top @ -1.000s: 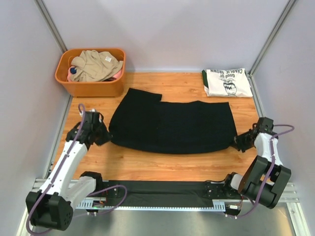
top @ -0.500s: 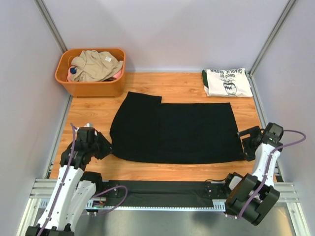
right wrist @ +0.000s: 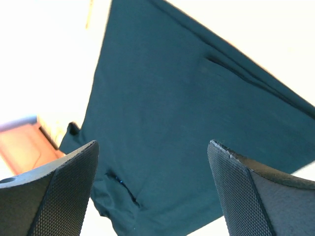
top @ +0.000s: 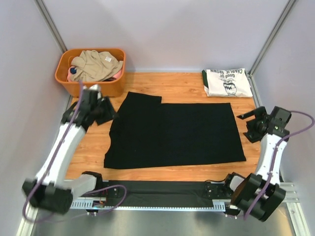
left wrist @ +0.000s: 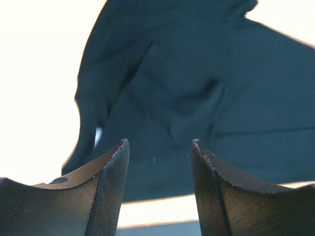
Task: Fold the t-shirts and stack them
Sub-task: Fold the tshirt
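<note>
The far corner [top: 229, 104] of the black t-shirt, the one nearest the folded white t-shirt, will be gripped by my right gripper.
The black t-shirt [top: 172, 132] lies spread flat in the middle of the wooden table, with a folded flap at its far left corner. The white t-shirt [top: 226, 82] with green trim lies folded at the back right. My left gripper [top: 104, 112] hovers open beside the black shirt's far left corner; in the left wrist view the gripper [left wrist: 160, 147] holds nothing, with dark cloth [left wrist: 197, 73] beyond it. My right gripper [top: 247, 127] stands open just off the shirt's right edge. Its wrist view shows the gripper [right wrist: 152, 145] wide open above the cloth [right wrist: 187, 123].
An orange basket [top: 91, 87] with beige and pink clothes stands at the back left, close behind my left arm. A black mat strip [top: 162, 189] runs along the table's near edge between the arm bases. Grey walls enclose the table.
Both grippers opened and let go of the black shirt's near corners after drawing it toward the front. The left arm swung to the shirt's far left corner; the right drew back to the right.
</note>
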Robot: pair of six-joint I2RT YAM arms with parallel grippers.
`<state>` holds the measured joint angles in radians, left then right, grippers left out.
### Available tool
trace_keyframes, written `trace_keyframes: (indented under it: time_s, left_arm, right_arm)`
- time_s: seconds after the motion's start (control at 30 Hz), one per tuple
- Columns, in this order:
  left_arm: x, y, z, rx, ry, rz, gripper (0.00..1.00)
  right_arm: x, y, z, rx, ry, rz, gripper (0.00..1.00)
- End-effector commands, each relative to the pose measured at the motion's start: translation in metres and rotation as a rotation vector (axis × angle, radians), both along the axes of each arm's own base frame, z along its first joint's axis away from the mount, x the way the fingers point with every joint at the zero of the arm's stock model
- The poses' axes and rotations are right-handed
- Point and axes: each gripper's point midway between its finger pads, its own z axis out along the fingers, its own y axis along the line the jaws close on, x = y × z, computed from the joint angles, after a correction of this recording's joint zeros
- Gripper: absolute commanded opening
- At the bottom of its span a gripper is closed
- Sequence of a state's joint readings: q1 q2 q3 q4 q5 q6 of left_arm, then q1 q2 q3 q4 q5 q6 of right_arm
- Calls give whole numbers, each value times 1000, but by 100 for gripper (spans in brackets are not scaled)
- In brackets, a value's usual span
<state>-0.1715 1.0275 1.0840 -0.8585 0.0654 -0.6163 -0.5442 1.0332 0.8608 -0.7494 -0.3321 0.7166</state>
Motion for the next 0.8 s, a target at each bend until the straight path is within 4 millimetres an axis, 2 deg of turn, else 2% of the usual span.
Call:
trace_keyframes:
  time_s: [0.0, 0.03, 0.1, 0.13, 0.17, 0.2, 0.23, 0.27, 0.3, 0.33, 0.37, 0.4, 0.43, 0.47, 0.5, 0.53, 0.6, 0.77]
  left_arm:
    - [69, -21, 8, 147, -77, -145, 60]
    - [91, -21, -17, 204, -8, -140, 60]
    - [122, -25, -24, 258, 11, -165, 60]
    - [153, -29, -33, 286, 30, -170, 60]
    - [168, -32, -38, 300, 40, -180, 60]
    - [192, -38, -17, 301, -1, -181, 61]
    - [209, -41, -53, 329, 78, -201, 61]
    - [221, -43, -58, 334, 91, -204, 62]
    - [241, -49, -41, 328, 50, -203, 63]
    - [255, -51, -74, 350, 101, -216, 64]
    - [265, -52, -79, 356, 101, -217, 65]
    - [282, -56, -64, 354, 50, -208, 67]
    - [290, -57, -93, 368, 91, -214, 68]
    - [298, -60, -98, 366, 84, -216, 70]
    - [309, -64, -92, 356, 47, -220, 70]
    - [313, -66, -111, 355, 65, -230, 72]
    - [324, -70, -118, 348, 36, -233, 75]
    - [325, -65, -149, 370, 80, -222, 79]
  right_arm:
    - [32, 2, 33, -63, -98, 103, 92]
    - [34, 3, 36, -74, -101, 113, 92]
    - [43, 12, 44, -97, -120, 149, 92]
    - [47, 15, 46, -109, -132, 164, 92]
    - [51, 26, 48, -112, -138, 201, 92]
    - [54, 31, 47, -119, -136, 218, 92]
    - [56, 36, 46, -130, -135, 238, 92]
    - [58, 47, 43, -131, -125, 273, 92]
    - [60, 52, 41, -131, -127, 295, 92]
    - [62, 57, 40, -145, -130, 323, 92]
    - [65, 67, 37, -148, -121, 357, 92]
    - [65, 70, 34, -160, -113, 374, 92]
    - [67, 78, 31, -173, -114, 411, 92]
    - [68, 78, 27, -189, -103, 414, 92]
    - [68, 79, 23, -191, -97, 424, 93]
    - [71, 81, 22, -197, -109, 433, 93]
    - [72, 80, 15, -205, -101, 442, 94]
    - [78, 75, -2, -225, -55, 454, 94]
